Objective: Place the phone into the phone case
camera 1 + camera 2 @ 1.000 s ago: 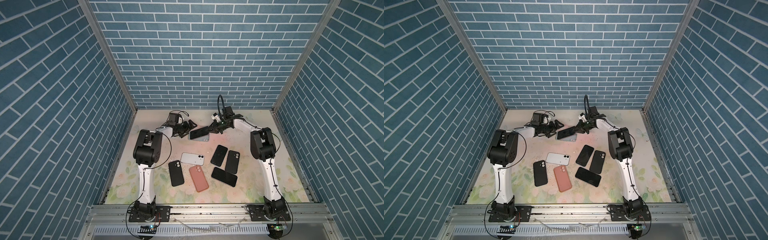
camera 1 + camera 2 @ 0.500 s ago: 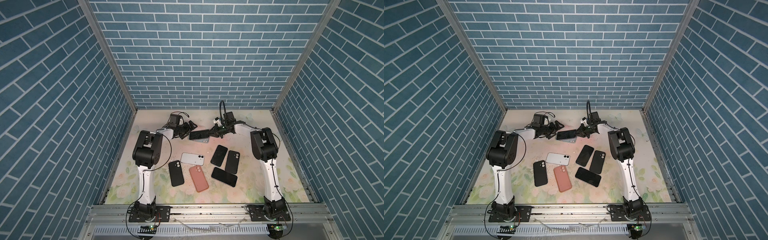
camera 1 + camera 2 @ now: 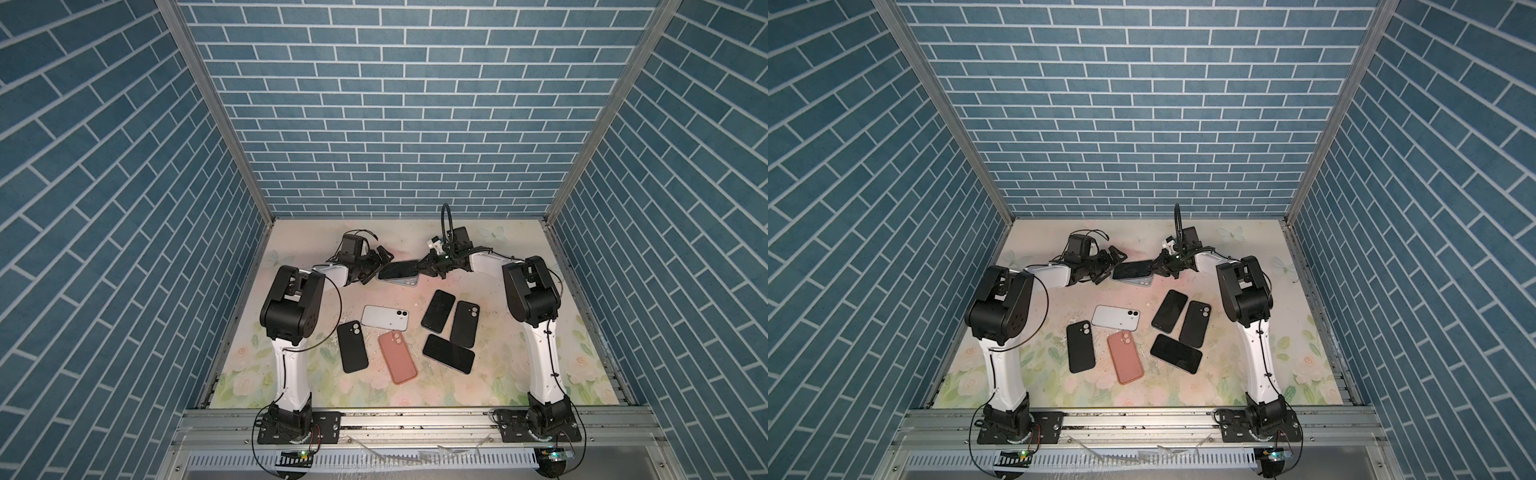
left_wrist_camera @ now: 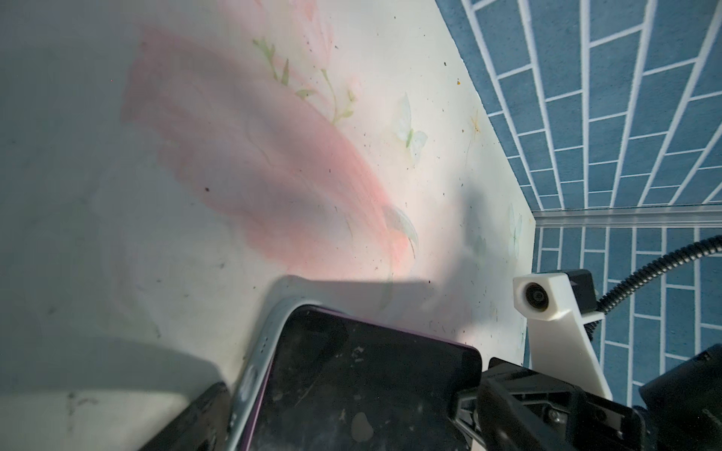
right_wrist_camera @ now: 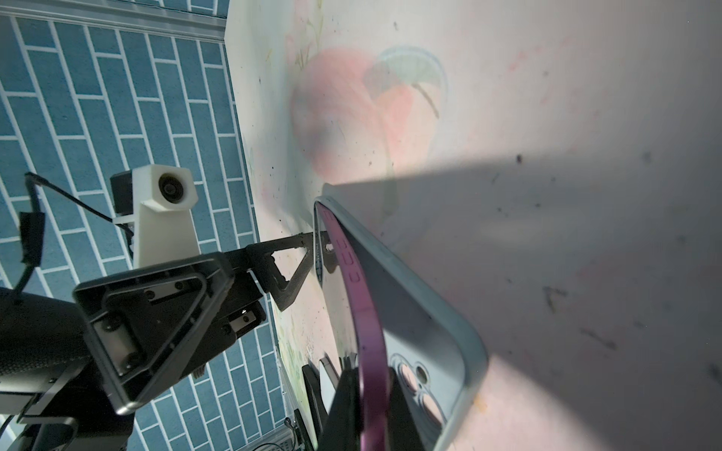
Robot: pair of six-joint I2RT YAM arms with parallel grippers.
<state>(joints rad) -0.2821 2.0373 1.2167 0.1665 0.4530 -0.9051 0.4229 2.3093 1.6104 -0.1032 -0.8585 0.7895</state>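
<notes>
Next, my right gripper lets go of the phone inside the light blue phone case (image 3: 401,273) (image 5: 370,323), which is between my two grippers at the back of the table.
The phone (image 3: 398,270) (image 3: 1133,270), black-screened with a purple rim, lies slanted over the light blue phone case (image 3: 406,283) (image 3: 1140,283) at the back of the table. My right gripper (image 3: 427,266) (image 5: 374,414) is shut on the phone's right end, a finger on each face of the purple edge (image 5: 367,324). The case (image 5: 426,312) lies under it, camera cut-outs by my fingers. My left gripper (image 3: 376,266) (image 3: 1113,268) stands open at the left end. One of its fingers (image 5: 291,265) reaches the case's far corner, another finger (image 4: 195,418) sits beside the case rim (image 4: 265,343).
In front lie a white phone (image 3: 384,318), two black cases (image 3: 352,347), a pink case (image 3: 397,357) and two black phones (image 3: 437,305) (image 3: 465,318) (image 3: 449,354). Blue brick walls close in the table's back and sides.
My right gripper has come down and slightly right with the phone, which now lies flatter over the case. The left gripper has barely moved and stays open.
</notes>
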